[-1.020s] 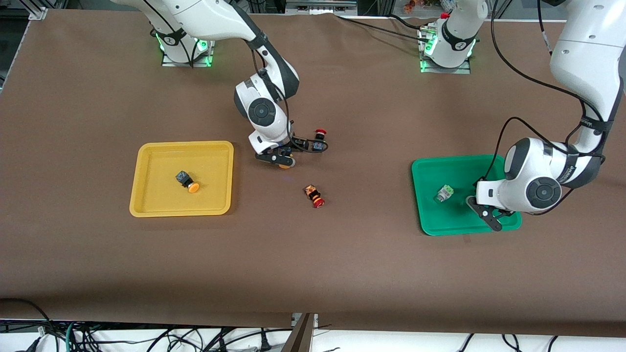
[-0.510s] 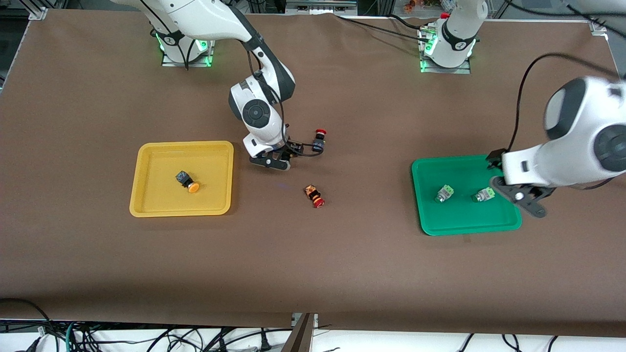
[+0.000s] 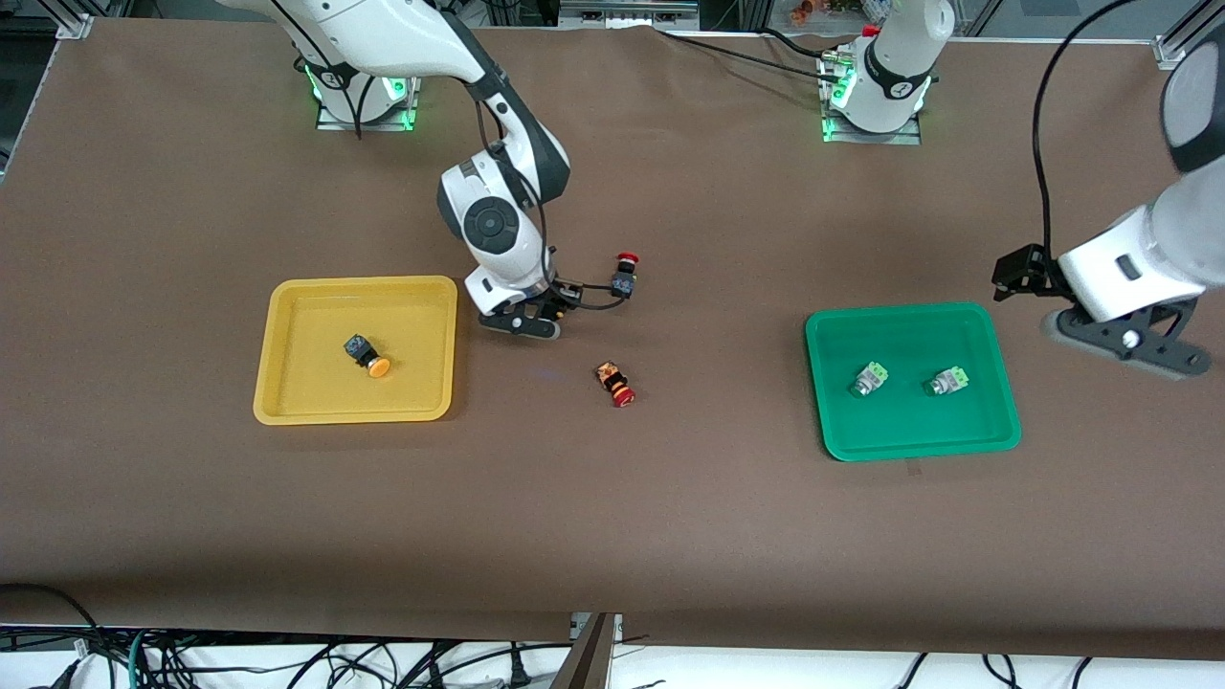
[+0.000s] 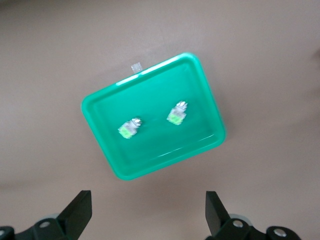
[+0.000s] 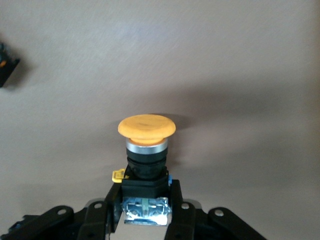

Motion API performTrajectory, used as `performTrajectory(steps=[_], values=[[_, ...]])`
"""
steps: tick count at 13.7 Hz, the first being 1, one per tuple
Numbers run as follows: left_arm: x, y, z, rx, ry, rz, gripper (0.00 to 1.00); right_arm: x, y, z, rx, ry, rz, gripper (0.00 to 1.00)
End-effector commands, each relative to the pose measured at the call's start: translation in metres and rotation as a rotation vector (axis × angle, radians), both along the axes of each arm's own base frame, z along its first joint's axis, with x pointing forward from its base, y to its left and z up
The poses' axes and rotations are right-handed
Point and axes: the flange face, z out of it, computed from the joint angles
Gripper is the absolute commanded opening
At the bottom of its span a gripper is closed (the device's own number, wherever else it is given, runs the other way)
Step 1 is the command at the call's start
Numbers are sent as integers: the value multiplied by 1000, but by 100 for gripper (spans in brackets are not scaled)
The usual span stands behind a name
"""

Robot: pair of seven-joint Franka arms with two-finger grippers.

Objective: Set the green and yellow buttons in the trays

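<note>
The yellow button in my right gripper will be let go beside the other one in the yellow tray (image 3: 411,352), toward the red-capped buttons.
My right gripper (image 3: 522,323) is shut on an orange-yellow capped button (image 5: 146,150) by its dark body and holds it over the table beside the yellow tray (image 3: 287,407); it also shows in the right wrist view (image 5: 143,200). A second yellow button (image 3: 367,356) lies in the yellow tray. Two light-green buttons (image 3: 868,379) (image 3: 947,382) lie in the green tray (image 3: 995,426). My left gripper (image 3: 1129,349) is open and empty, raised over the table past the green tray toward the left arm's end. The left wrist view shows the gripper (image 4: 147,215), the tray (image 4: 155,90) and both green buttons (image 4: 130,128) (image 4: 177,113).
Two red-capped dark buttons lie on the brown table between the trays: one (image 3: 616,383) nearer the front camera, one (image 3: 625,273) close beside my right gripper's cable. A dark object (image 5: 6,65) shows at the edge of the right wrist view.
My left gripper let go of the second green button in the green tray, then rose and moved off toward the left arm's end. My right gripper carried the yellow button slightly toward the yellow tray.
</note>
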Motion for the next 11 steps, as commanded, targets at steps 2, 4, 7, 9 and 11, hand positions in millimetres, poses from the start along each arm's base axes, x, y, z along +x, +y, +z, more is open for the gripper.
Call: performTrajectory(steps=[2,4,7,9,11], values=[[-52,14,2,-19,-128,249,100,31,-84,54,-57,86,184,3],[-51,19,2,-18,-128,252,100,43,-143,59,-62,109,261,4],[-49,16,0,-14,-103,244,100,58,-189,27,-85,117,300,7],[-49,11,0,-14,-103,237,100,62,-201,8,-86,111,268,20],[-50,11,0,-14,-100,236,100,64,-202,1,-76,99,250,45]])
